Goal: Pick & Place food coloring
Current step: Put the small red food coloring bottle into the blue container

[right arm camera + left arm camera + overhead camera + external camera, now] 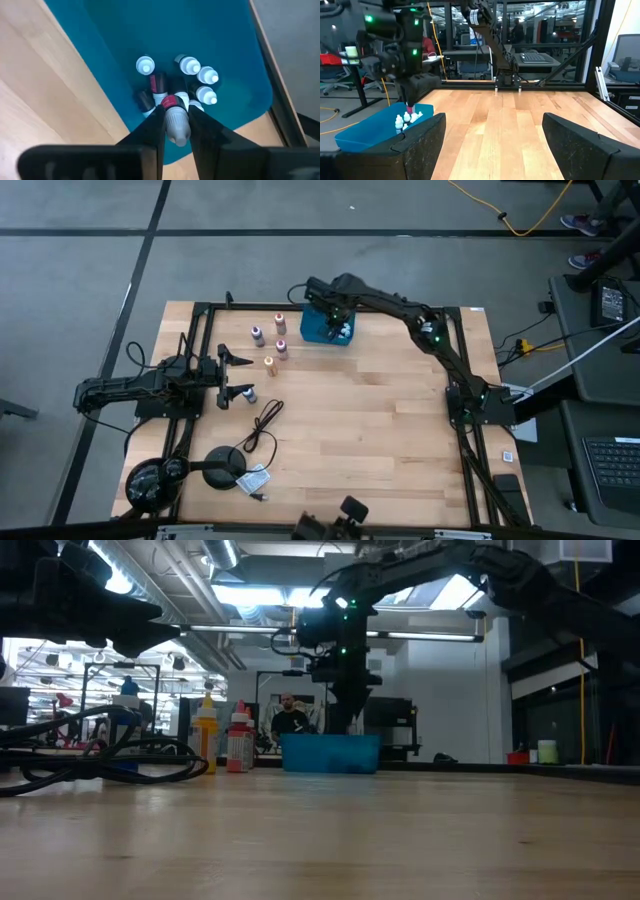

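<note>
My right gripper is to let go of the food coloring bottle. It will put it among the clustered bottles in the near part point(338, 334) point(172, 93) of the teal tray.
My right gripper point(176, 112) hangs over the teal tray point(318, 332) at the table's far side, shut on a food coloring bottle point(172, 107) with a red body and a pale cap. Several more bottles point(197, 75) stand upright on their bases in the tray beneath it. Other bottles point(270, 345) stand on the wood to the tray's left. My left gripper point(240, 376) waits open at the table's left side, pointing level, with nothing between its fingers point(420, 142). My right gripper pinches the bottle's pale cap end point(177, 130) between its two fingers, which come from above and point down. The red body point(169, 102) sticks out below the fingertips. In the left wrist view the bottle point(410, 108) hangs upright just above the tray.
A black cable point(265, 425) lies coiled on the table's near left, beside a black round stand point(225, 463) and a small packet point(255, 478). One bottle point(250, 393) stands close to my left gripper. The table's middle and right show bare wood point(380, 420).
</note>
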`<state>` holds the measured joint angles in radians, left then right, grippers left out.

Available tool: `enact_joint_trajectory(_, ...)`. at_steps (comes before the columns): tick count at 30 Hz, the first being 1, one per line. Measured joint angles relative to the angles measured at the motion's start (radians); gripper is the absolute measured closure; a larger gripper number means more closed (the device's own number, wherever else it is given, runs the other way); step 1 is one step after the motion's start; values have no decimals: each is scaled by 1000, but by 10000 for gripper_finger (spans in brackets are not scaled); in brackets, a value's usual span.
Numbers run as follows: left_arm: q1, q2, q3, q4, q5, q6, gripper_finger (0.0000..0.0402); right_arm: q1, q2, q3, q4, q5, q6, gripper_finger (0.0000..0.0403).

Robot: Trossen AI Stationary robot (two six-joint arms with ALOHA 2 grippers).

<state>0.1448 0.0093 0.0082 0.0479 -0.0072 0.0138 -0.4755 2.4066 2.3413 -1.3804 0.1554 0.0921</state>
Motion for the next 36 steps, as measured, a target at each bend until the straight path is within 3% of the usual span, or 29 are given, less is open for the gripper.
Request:
enact_joint_trajectory(10, 0, 0, 0, 0, 0, 0, 74, -7, 58, -1, 39, -20, -24, 329)
enact_joint_trajectory(23, 0, 0, 0, 0, 0, 0, 73, -18, 50, -102, 121, -36, -27, 325)
enact_joint_trajectory(36, 0, 0, 0, 0, 0, 0, 73, -19, 57, -109, 136, -71, -45, 318)
